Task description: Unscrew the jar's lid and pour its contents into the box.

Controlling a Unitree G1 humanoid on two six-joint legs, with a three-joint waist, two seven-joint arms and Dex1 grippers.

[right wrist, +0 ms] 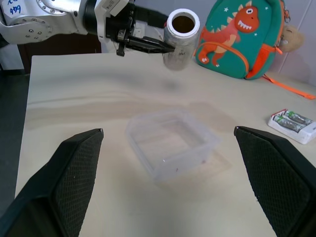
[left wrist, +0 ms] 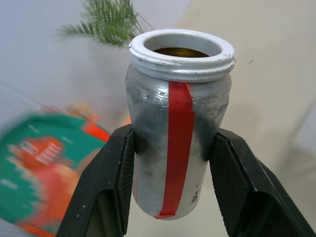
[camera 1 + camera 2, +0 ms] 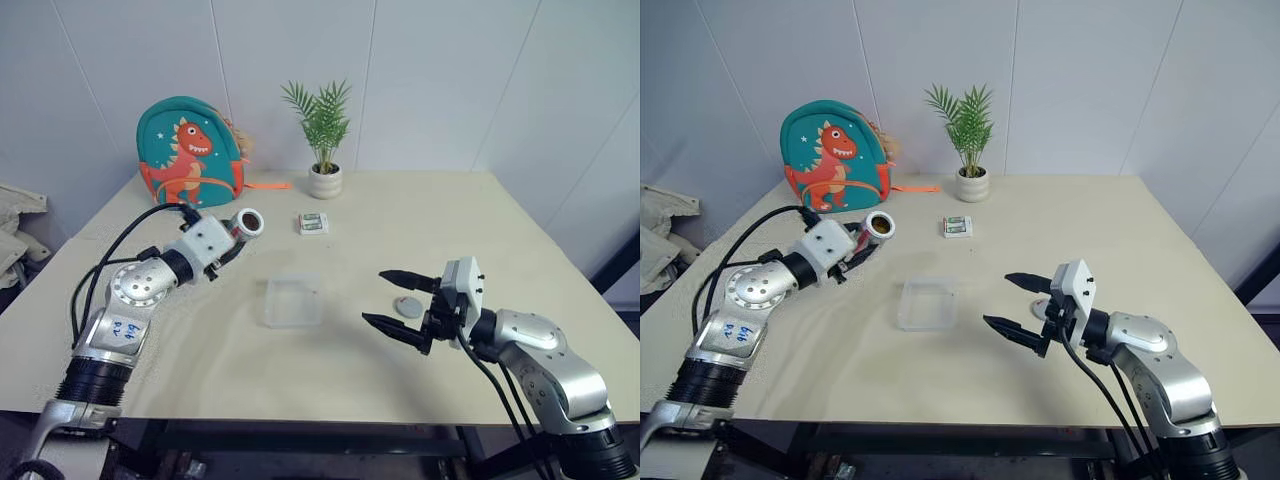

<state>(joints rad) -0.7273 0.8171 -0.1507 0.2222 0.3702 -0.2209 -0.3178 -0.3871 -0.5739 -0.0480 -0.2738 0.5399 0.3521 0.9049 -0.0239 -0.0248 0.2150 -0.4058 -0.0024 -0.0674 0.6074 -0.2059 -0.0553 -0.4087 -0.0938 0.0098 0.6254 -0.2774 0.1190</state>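
My left gripper should release the silvery jar on the bare table [image 3: 177,290] in front of the teal dinosaur backpack.
A silvery jar [image 3: 246,224] with a strip of red tape [image 2: 178,143] hangs above the table, left of and behind the box, and my left gripper [image 3: 236,238] is shut on its body. It lies tilted, with the open mouth toward the box side. Dark brown shows inside the mouth [image 1: 183,22]; I cannot make out single pellets. The clear plastic box [image 3: 271,302] sits at mid-table, and its inside looks bare [image 1: 182,160]. The round grey lid [image 3: 408,306] lies flat on the table right of the box. Just beside it my right gripper [image 3: 375,296] stands open and holds nothing.
A teal dinosaur backpack [image 3: 190,150] and a small potted plant [image 3: 324,180] stand at the table's far edge. A white-and-green battery packet [image 3: 313,224] lies behind the box. Pale cloth [image 3: 15,230] lies off the table's left side.
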